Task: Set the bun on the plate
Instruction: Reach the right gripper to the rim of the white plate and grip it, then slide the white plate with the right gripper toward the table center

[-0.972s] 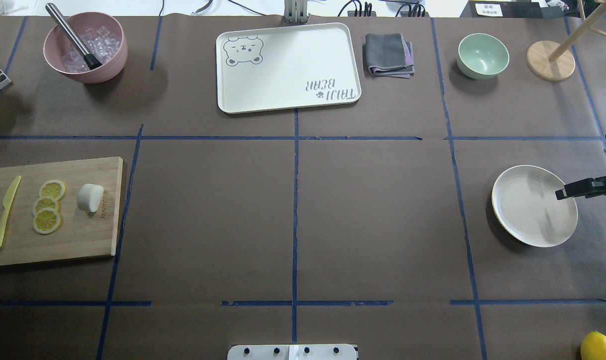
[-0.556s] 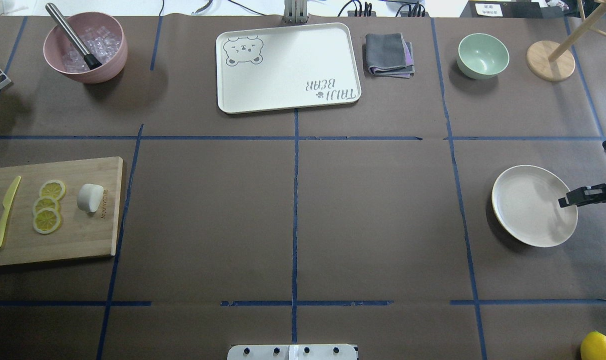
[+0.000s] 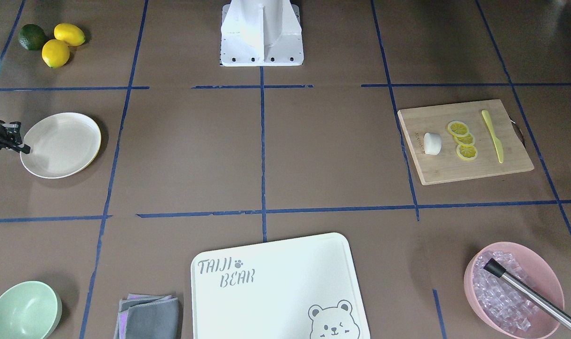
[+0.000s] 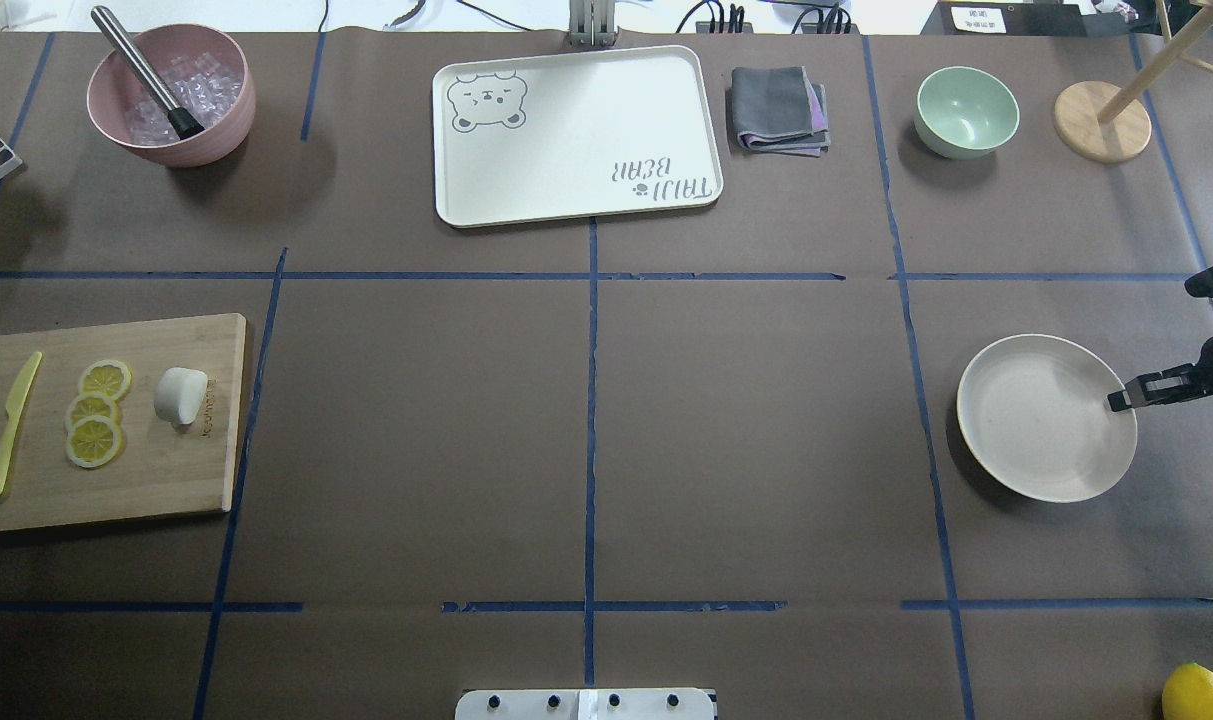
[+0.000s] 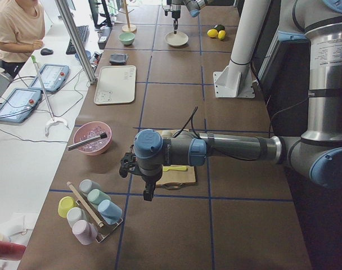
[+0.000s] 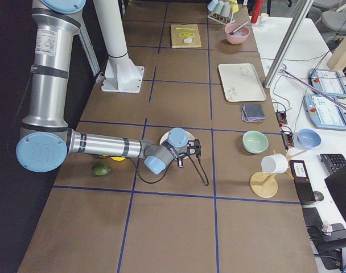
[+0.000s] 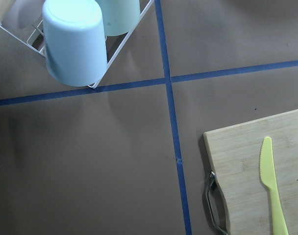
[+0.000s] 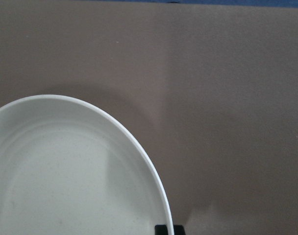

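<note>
The robot's right gripper will set the cream plate down on the middle blue tape line, halfway (image 3: pixel 261 152) between its two crossings.
The bun (image 4: pixel 180 395) (image 3: pixel 432 143) lies on a wooden cutting board (image 4: pixel 166 480) at the table's left, beside three lemon slices (image 4: pixel 96 410). The cream plate (image 4: pixel 1036 430) (image 3: pixel 64 146) (image 8: pixel 65 186) sits far right on the table. My right gripper (image 4: pixel 1121 400) (image 3: pixel 25 149) is shut on the plate's right rim; one black fingertip (image 8: pixel 163 229) shows at that rim. My left gripper (image 5: pixel 144 188) shows only in the exterior left view, hovering by the board's outer end; I cannot tell whether it is open or shut.
A yellow knife (image 4: pixel 11 425) (image 7: pixel 271 181) lies on the board. Cups in a wire rack (image 7: pixel 73 44) stand beyond the board. At the far edge stand a pink ice bowl (image 4: pixel 171 95), a bear tray (image 4: pixel 576 135), a folded cloth (image 4: pixel 778 110), a green bowl (image 4: pixel 966 112) and a wooden stand (image 4: pixel 1103 122).
The plate has shifted a little to the left with my right gripper on its rim, and it is starting to lift at that side. The bun and board have not moved.
</note>
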